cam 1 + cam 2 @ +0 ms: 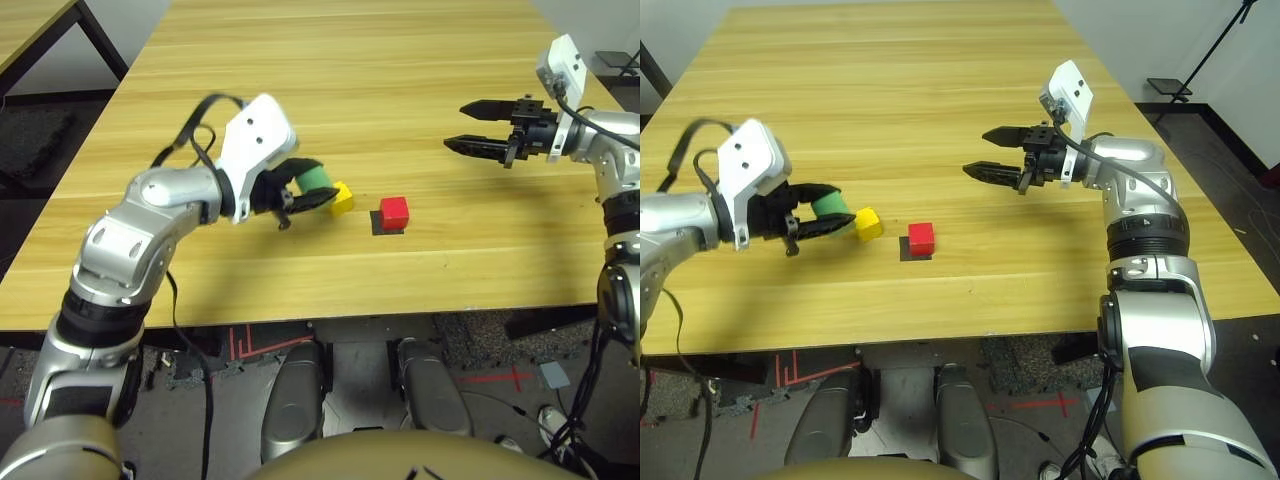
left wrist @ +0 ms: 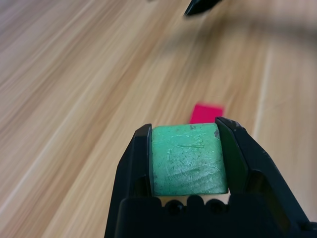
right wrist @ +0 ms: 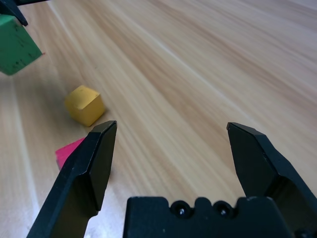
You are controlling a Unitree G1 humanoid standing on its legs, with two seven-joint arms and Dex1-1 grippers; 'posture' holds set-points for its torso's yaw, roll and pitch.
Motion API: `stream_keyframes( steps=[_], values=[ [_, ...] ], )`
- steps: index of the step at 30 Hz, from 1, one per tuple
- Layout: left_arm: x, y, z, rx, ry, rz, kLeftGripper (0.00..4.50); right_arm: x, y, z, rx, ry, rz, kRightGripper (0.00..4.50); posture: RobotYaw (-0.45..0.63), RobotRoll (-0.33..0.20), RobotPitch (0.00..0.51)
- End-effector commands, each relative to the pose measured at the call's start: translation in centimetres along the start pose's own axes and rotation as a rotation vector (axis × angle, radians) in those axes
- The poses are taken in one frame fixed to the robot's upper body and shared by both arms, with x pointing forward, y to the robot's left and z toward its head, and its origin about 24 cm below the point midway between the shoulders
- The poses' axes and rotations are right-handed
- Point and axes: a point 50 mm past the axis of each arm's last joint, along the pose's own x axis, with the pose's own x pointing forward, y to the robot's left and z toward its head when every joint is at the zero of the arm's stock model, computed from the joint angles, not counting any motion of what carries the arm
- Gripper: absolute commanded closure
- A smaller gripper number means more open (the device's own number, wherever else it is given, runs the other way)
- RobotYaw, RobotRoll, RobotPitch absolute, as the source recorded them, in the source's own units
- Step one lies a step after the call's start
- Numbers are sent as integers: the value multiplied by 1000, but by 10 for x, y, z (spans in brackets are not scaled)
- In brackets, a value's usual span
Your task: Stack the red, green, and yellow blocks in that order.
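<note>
The robot's left gripper needs to release the green block on top of the red block (image 1: 399, 199) (image 2: 207, 113) that sits on the black patch.
My left gripper (image 1: 305, 190) is shut on the green block (image 1: 318, 180), holding it just above the table left of the other two; the wrist view shows the green block (image 2: 187, 159) pinched between both fingers. The yellow block (image 1: 342, 198) rests on the wood right beside the held green one. The red block (image 1: 394, 212) sits on a flat black square patch (image 1: 388, 226) a little further right. My right gripper (image 1: 462, 126) hovers open and empty above the table, well to the right of and behind the red block.
The wooden table (image 1: 330, 70) stretches wide behind the blocks. Its front edge (image 1: 330, 314) runs close below them. A second table's corner (image 1: 30, 25) stands at the far left, across a gap.
</note>
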Motion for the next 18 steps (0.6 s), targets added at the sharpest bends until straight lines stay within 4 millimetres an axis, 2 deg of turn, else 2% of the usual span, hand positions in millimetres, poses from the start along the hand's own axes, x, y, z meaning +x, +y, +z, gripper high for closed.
stream_keyframes(
  steps=[1, 5, 12, 18],
  values=[
    [15, -2, -6, -29, 36, -73, 2475, -3, 8, -2, 0, -30, 70, 0, 271, -65, 126],
    [37, 1, -8, -57, 30, -151, 2475, -5, 21, -5, 12, -46, 183, 0, 242, -55, 122],
    [77, 11, -4, 10, 9, -260, 2475, -10, 39, -8, 6, 21, 326, 0, 204, -52, 122],
    [97, 13, -8, 57, 20, -317, 2475, -11, 47, -5, 2, 41, 364, 0, 178, -53, 128]
  ],
)
